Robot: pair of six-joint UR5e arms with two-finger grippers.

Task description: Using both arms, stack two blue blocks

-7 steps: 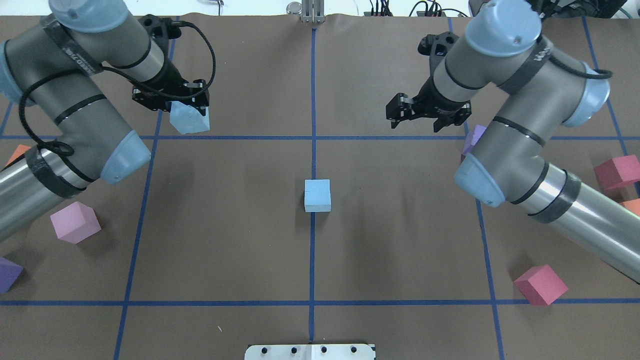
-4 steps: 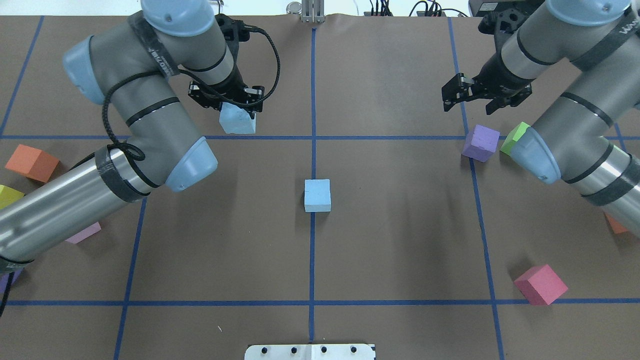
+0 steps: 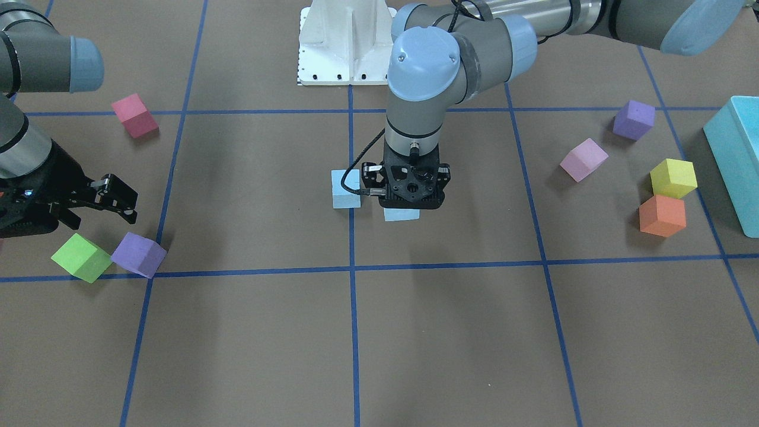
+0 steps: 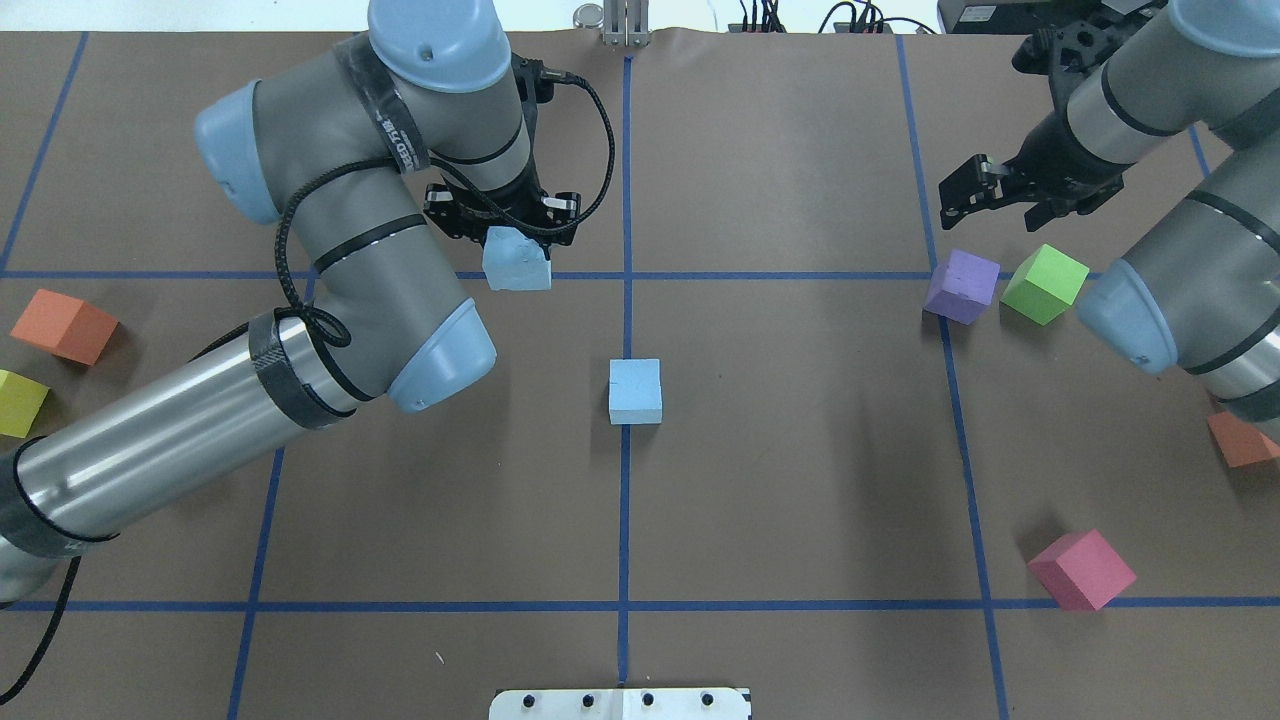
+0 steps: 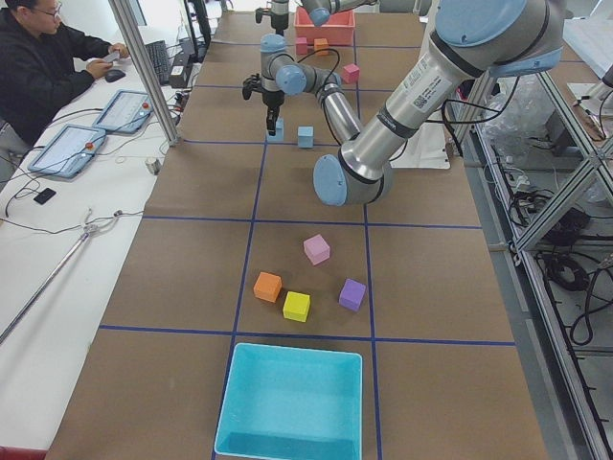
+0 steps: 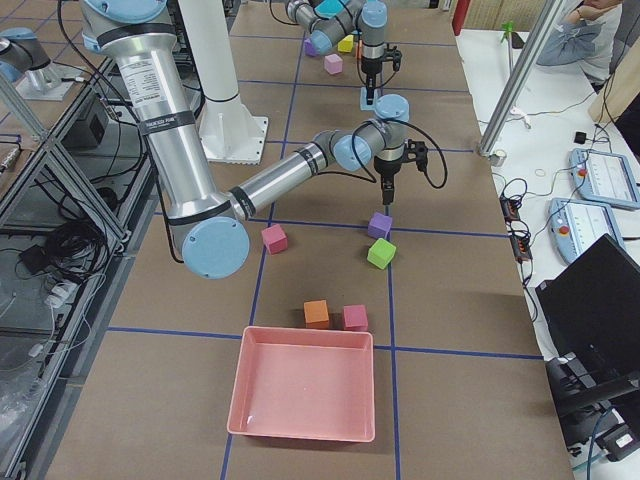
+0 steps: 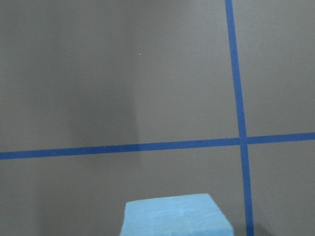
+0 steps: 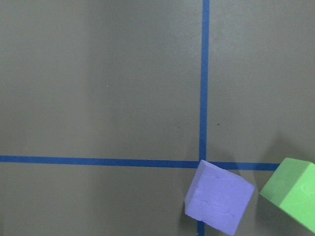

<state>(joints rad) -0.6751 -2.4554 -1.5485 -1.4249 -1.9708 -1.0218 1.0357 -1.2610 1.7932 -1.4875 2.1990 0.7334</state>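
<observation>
The robot's left gripper needs to release the blue block it holds above the table on top of the blue block (image 3: 346, 182) that rests on the centre line.
One pale blue block (image 4: 635, 390) rests on the table's centre line; it also shows in the front view (image 3: 345, 188). My left gripper (image 4: 503, 228) is shut on the second blue block (image 4: 516, 265) and holds it above the table, up and left of the resting one. In the front view the left gripper (image 3: 410, 198) hangs just beside the resting block, with the held block (image 3: 401, 214) under it. The left wrist view shows the held block (image 7: 174, 216) at the bottom edge. My right gripper (image 4: 1005, 198) is open and empty at the far right, above a purple cube (image 4: 961, 286).
A green cube (image 4: 1044, 284) sits beside the purple cube. A pink cube (image 4: 1081, 569) lies front right. Orange (image 4: 63, 326) and yellow (image 4: 20, 402) cubes lie at the left edge. A large turquoise box (image 3: 735, 154) stands beyond them. A white pedestal (image 3: 347, 41) stands at the robot's base.
My left arm has carried the blue block to the right, toward the centre line. My right arm has drawn back to the far right, uncovering the purple and green cubes.
</observation>
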